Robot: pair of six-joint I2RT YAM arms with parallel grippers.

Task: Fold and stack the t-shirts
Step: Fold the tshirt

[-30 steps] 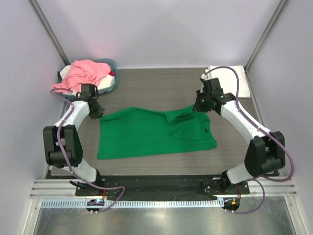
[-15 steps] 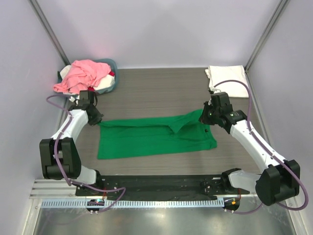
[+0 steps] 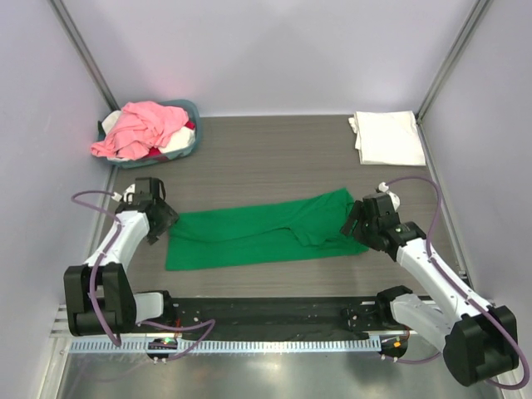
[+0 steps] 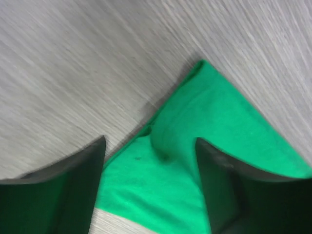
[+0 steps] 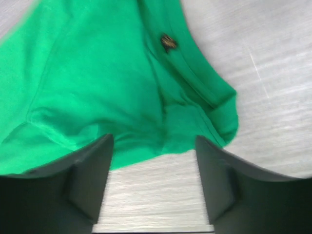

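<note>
The robot's left gripper should press down, still open, near the far hem corner (image 3: 179, 214) (image 4: 202, 67) of the green t-shirt, to help turn the shirt until its collar points away from the robot.
A bright green t-shirt (image 3: 258, 237) lies on the table folded into a long, narrow band. My left gripper (image 3: 162, 223) hovers at its left end, open, and in the left wrist view a corner of the green t-shirt (image 4: 219, 126) lies loose between the dark fingers (image 4: 73, 190). At the right end, my right gripper (image 3: 353, 224) is open too. The right wrist view shows the rumpled green t-shirt (image 5: 97, 73) just beyond the right gripper (image 5: 153, 190), with bare table between the jaws. A folded white t-shirt (image 3: 386, 137) rests at the back right. A pink t-shirt (image 3: 141, 129) is heaped in the basket.
The round blue-grey basket (image 3: 193, 108) stands in the back left corner. Grey walls and metal posts close in the table on three sides. The arm bases sit on a black rail (image 3: 266, 312) along the near edge.
Both grippers drew the green t-shirt's far edge toward the near side, folding it over. They were shut on the cloth and have now opened and let it go.
</note>
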